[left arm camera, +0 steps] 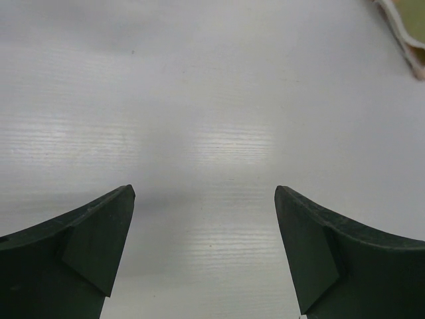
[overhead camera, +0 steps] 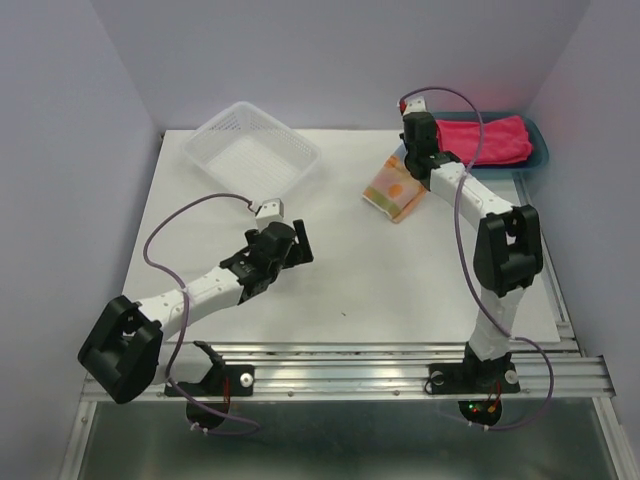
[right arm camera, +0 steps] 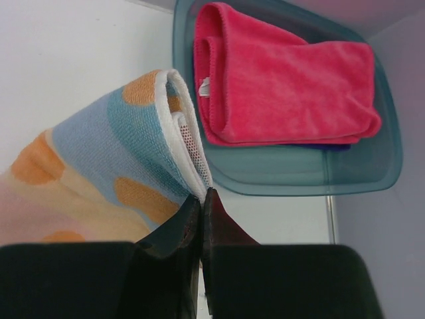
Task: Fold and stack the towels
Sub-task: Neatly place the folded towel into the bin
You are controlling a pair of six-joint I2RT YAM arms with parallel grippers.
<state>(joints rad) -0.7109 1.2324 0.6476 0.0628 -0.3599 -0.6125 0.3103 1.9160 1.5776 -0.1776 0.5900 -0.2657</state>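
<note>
My right gripper should set the peach towel down on top of the hot pink towel (overhead camera: 485, 142) (right arm camera: 287, 90) in the teal tray.
The peach towel (overhead camera: 392, 190) with blue and orange patches hangs folded above the table left of the teal tray (overhead camera: 541, 152). My right gripper (overhead camera: 409, 162) is shut on its far right edge, and in the right wrist view the fingers pinch the towel (right arm camera: 113, 153) where its white layers meet the gripper (right arm camera: 201, 195). The hot pink towel (right arm camera: 285, 86) lies folded in the tray (right arm camera: 299, 176), also visible from above (overhead camera: 490, 138). A sliver of the purple towel (right arm camera: 335, 146) shows under it. My left gripper (overhead camera: 298, 245) hovers open over bare table (left arm camera: 204, 193), holding nothing.
A white mesh basket (overhead camera: 252, 148) stands at the back left of the white table (overhead camera: 340, 290). The tray sits in the back right corner against the wall. An edge of the peach towel (left arm camera: 405, 33) shows at the top right of the left wrist view.
</note>
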